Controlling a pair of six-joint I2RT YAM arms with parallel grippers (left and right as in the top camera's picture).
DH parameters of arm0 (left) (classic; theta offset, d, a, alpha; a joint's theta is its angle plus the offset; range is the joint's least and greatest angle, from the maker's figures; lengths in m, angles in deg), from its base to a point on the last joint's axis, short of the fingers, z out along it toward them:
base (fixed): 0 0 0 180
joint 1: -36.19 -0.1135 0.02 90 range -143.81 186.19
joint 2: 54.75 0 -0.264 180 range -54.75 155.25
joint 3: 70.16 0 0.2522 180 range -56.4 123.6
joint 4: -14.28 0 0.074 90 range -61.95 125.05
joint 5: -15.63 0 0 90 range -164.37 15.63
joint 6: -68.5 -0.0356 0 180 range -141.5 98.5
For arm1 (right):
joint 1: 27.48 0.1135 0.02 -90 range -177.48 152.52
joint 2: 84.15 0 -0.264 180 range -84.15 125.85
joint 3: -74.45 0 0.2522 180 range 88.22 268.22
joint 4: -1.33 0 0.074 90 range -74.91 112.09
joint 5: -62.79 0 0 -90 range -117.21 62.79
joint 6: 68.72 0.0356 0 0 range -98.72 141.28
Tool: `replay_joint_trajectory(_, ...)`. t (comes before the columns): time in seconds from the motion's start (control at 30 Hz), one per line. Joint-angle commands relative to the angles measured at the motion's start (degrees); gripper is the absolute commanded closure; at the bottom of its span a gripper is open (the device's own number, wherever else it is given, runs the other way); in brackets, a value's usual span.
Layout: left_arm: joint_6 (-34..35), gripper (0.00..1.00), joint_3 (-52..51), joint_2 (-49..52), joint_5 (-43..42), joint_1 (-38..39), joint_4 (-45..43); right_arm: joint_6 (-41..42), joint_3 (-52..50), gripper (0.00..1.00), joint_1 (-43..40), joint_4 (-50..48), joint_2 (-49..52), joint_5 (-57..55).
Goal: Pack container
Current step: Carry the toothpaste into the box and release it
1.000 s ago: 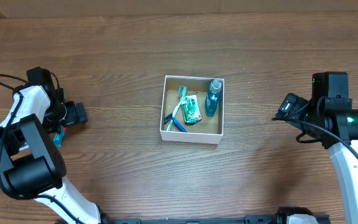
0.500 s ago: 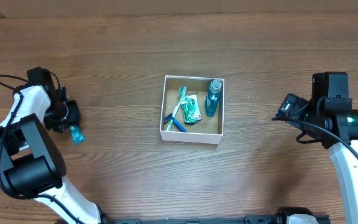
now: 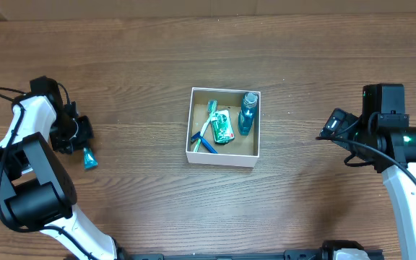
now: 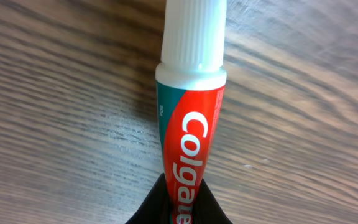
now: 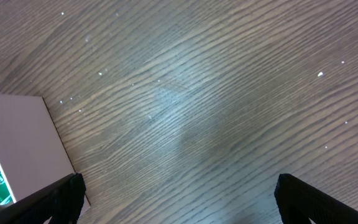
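Next, my left gripper lets go of the toothpaste tube in the container [image 3: 237,133], between the green packet and the blue bottle.
The container [image 3: 222,157], a white-walled box with a brown inside, sits mid-table and holds a blue bottle [image 3: 248,113], a green packet [image 3: 222,128], a toothbrush and a blue razor [image 3: 203,143]. Far to its left, my left gripper [image 3: 80,141] is shut on a red and teal Colgate toothpaste tube [image 3: 89,157]. In the left wrist view the tube [image 4: 188,124] sticks out from the black fingertips [image 4: 182,208], its white cap pointing away over the wood. My right gripper [image 5: 179,205] stands open with nothing in it, right of the container's white wall [image 5: 17,143].
Bare wooden tabletop [image 3: 143,65] lies around the container. A black cable [image 3: 6,92] loops beside the left arm. The right arm's base [image 3: 410,144] stands at the right edge.
My left gripper has closed on the toothpaste tube, and the tube has shifted a little to the right on the table. The right arm has not moved.
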Motion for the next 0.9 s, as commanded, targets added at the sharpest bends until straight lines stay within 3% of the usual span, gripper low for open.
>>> replay_joint_trajectory(0.0, 1.25, 0.96, 8.20, -2.29, -5.40, 1.99, 4.59, -0.37, 0.13, 0.00, -0.15, -0.33, -0.42, 0.22)
replay_joint_trajectory(0.2, 1.81, 0.96, 17.33, -11.93, -6.38, 15.67, 11.21, -0.35, 0.13, 0.00, -0.15, -0.31, -0.42, 0.24)
replay_joint_trajectory(0.33, 7.28, 0.96, 17.81, -17.20, -6.32, 31.71, 6.88, -0.35, 0.13, 0.00, -0.15, -0.31, -0.42, 0.24)
replay_joint_trajectory(0.5, 12.52, 0.96, 17.79, -14.78, -1.36, 45.88, 1.79, -0.35, 0.13, 0.00, -0.15, -0.31, -0.42, 0.24)
replay_joint_trajectory(0.6, 17.77, 0.95, 17.77, -9.20, 0.35, 50.05, 1.22, -0.35, 0.13, 0.00, -0.15, -0.28, -0.42, 0.26)
replay_joint_trajectory(0.73, 19.47, 0.93, 17.73, -2.43, -2.19, 50.27, 1.68, -0.35, 0.13, 0.00, -0.15, -0.28, -0.42, 0.26)
replay_joint_trajectory(0.87, 19.43, 0.78, 17.73, 1.16, -5.51, 50.27, 2.64, -0.35, 0.13, 0.00, -0.15, -0.26, -0.42, 0.26)
